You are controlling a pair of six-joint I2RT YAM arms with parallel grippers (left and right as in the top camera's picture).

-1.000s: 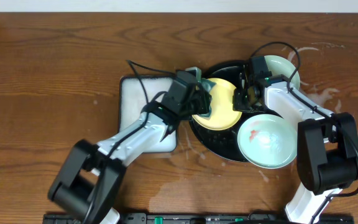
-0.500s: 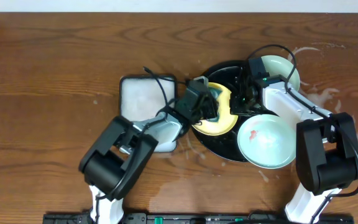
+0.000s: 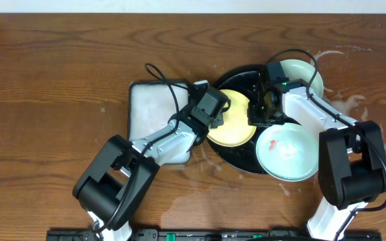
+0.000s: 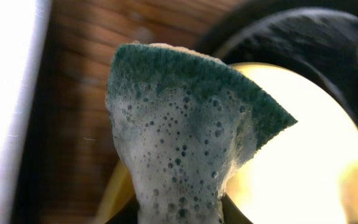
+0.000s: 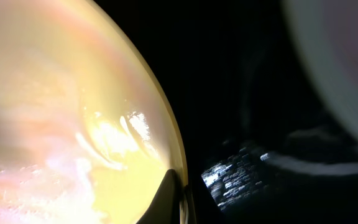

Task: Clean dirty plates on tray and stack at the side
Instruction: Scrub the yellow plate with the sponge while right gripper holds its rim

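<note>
I will use my left gripper to set the soapy green sponge, now at the yellow plate's edge, free near the middle of the white foam-filled tray (image 3: 152,127).
The pale yellow plate (image 3: 234,122) lies on the left of the black tray (image 3: 242,75). My left gripper (image 3: 212,111) is shut on a foamy green sponge (image 4: 185,124) at the plate's left edge; the plate (image 4: 303,149) glows behind it. My right gripper (image 3: 259,112) is shut on the yellow plate's right rim (image 5: 61,118), one finger inside the rim. A mint-white plate (image 3: 287,151) with a small red smear sits at the tray's front right. Another mint-white plate (image 3: 305,75) sits at the back right and shows in the right wrist view (image 5: 347,68).
A white foam-filled rectangular tray (image 3: 148,112) stands just left of the black tray, under my left arm. Wet patches lie on the wooden table at the right (image 3: 348,104) and near the front (image 3: 186,199).
My left gripper swept the sponge right across the yellow plate, then back to its left edge. The plate shifted slightly to the front left. The right gripper has stayed on the rim.
</note>
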